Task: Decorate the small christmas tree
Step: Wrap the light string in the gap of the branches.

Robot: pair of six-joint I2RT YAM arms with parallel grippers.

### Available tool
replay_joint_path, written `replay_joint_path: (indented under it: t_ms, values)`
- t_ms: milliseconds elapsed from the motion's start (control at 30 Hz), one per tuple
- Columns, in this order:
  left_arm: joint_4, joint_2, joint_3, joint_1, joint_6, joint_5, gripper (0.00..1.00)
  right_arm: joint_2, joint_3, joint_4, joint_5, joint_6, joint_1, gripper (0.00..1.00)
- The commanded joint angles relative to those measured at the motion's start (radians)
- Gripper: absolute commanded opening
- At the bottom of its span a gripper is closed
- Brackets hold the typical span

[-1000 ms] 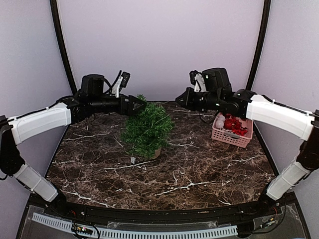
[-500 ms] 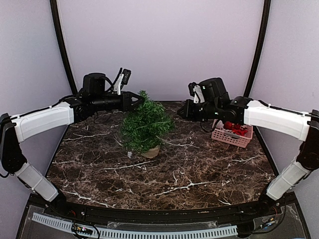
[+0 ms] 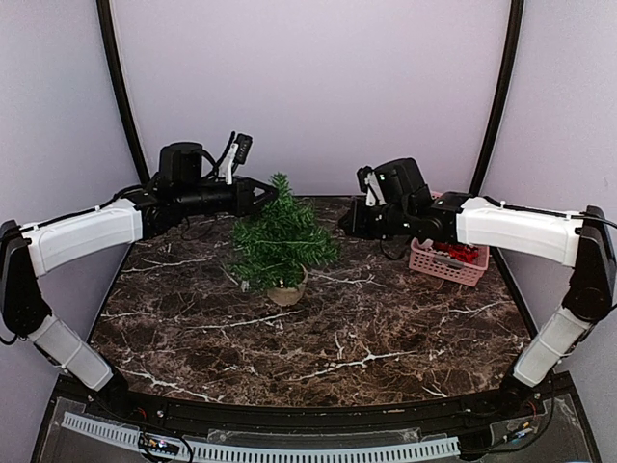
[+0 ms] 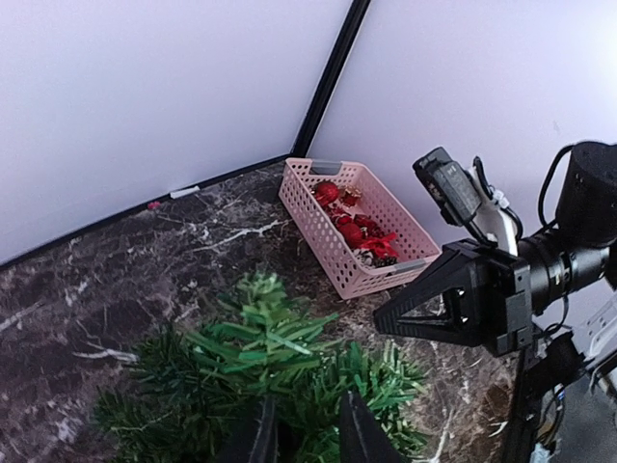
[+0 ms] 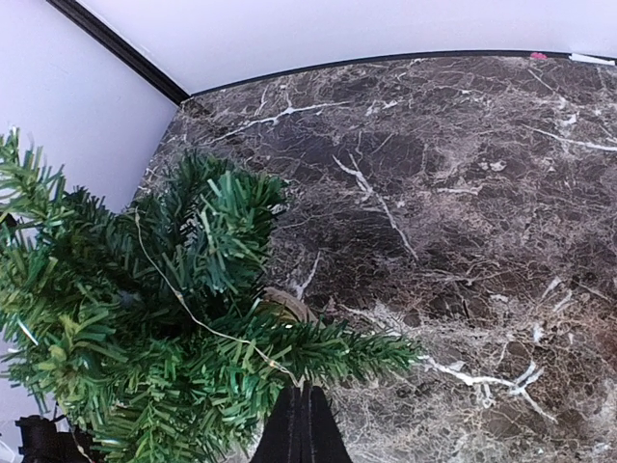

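The tree's tip is past my left fingers; next I open them and grip the top (image 3: 281,192) to steady it for the wire.
The small christmas tree (image 3: 282,241) stands upright on its tan base (image 3: 287,292) at the back middle of the marble table. My left gripper (image 3: 273,193) is at the tree's top. In the left wrist view its fingers (image 4: 362,436) sit narrowly apart with green needles (image 4: 260,357) pressed between them. My right gripper (image 3: 344,220) is at the tree's right side, jaws together. A thin light wire (image 5: 207,328) drapes over the branches (image 5: 145,338) and ends at the right gripper's (image 5: 304,391) fingertips.
A pink basket (image 3: 446,262) of red and white ornaments stands at the back right, behind my right arm; its rim (image 4: 318,217) shows in the left wrist view. A small white piece (image 3: 246,285) lies left of the tree base. Walls close the back and sides.
The tree has gone from leaning left to upright, its base shifted slightly left. My left gripper has narrowed onto the treetop. My right gripper has dropped and moved left toward the tree.
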Motion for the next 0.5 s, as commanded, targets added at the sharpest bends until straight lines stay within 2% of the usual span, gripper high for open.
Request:
replay_joint_path:
  t_ms: [0, 133, 233, 300, 467]
  values:
    - [-0.021, -0.058, -0.039, -0.001, 0.01, -0.044, 0.32, 0.015, 0.034, 0.074, 0.01, -0.012, -0.006, 0.0]
    - [-0.04, -0.097, -0.051, -0.001, 0.017, -0.085, 0.47, 0.023, 0.035, 0.096, -0.017, -0.011, -0.003, 0.0]
    - [-0.061, -0.114, -0.041, 0.0, 0.017, -0.114, 0.66, 0.023, 0.037, 0.11, -0.034, -0.017, 0.006, 0.0]
    - [-0.078, -0.111, -0.018, 0.001, 0.01, -0.123, 0.74, 0.023, 0.04, 0.117, -0.033, -0.024, 0.016, 0.0]
    - [-0.074, -0.068, 0.023, 0.001, -0.007, -0.1, 0.82, 0.029, 0.056, 0.119, -0.028, -0.034, 0.024, 0.0]
